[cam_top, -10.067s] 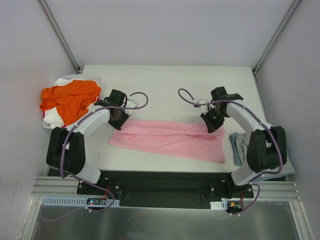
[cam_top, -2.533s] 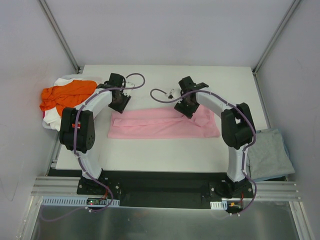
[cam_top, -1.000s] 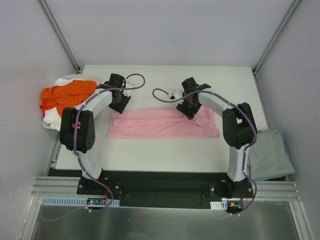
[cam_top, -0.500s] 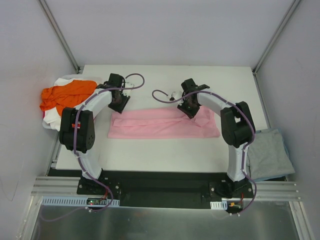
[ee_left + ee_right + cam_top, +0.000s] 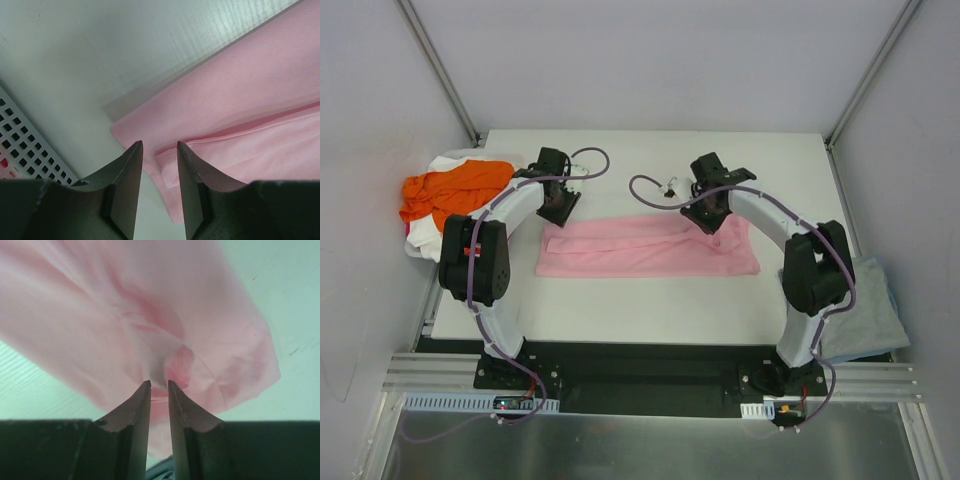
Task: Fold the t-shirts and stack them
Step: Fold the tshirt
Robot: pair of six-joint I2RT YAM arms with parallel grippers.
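Observation:
The pink t-shirt's top layer bunches into a fold at my right gripper, so next I open, take the layer's loose edge [image 5: 159,399] and draw it out flat.
A light pink t-shirt [image 5: 640,250], folded into a long strip, lies across the middle of the table. My left gripper [image 5: 557,212] hovers over its far left corner [image 5: 150,145]. The jaws stand apart with nothing between them, the cloth flat beneath. My right gripper [image 5: 712,220] is over a bunched fold of the pink t-shirt [image 5: 200,340] near its far right edge, and the tips [image 5: 159,383] are slightly apart, not gripping the cloth. An orange t-shirt [image 5: 450,192] lies crumpled on a white one [image 5: 445,163] at the far left. A grey-blue t-shirt [image 5: 868,315] lies flat at the near right.
The white table [image 5: 650,310] has walls on three sides and slanted metal struts [image 5: 440,70] at the back corners. A white perforated edge [image 5: 20,155] shows just left of the pink corner. The black arm-base rail [image 5: 640,365] runs along the near edge.
My right gripper has moved slightly to the right, its jaws a little apart and the pink cloth left lying. The right arm's elbow has just now swung to the right. The left arm has stayed still for the last couple of seconds.

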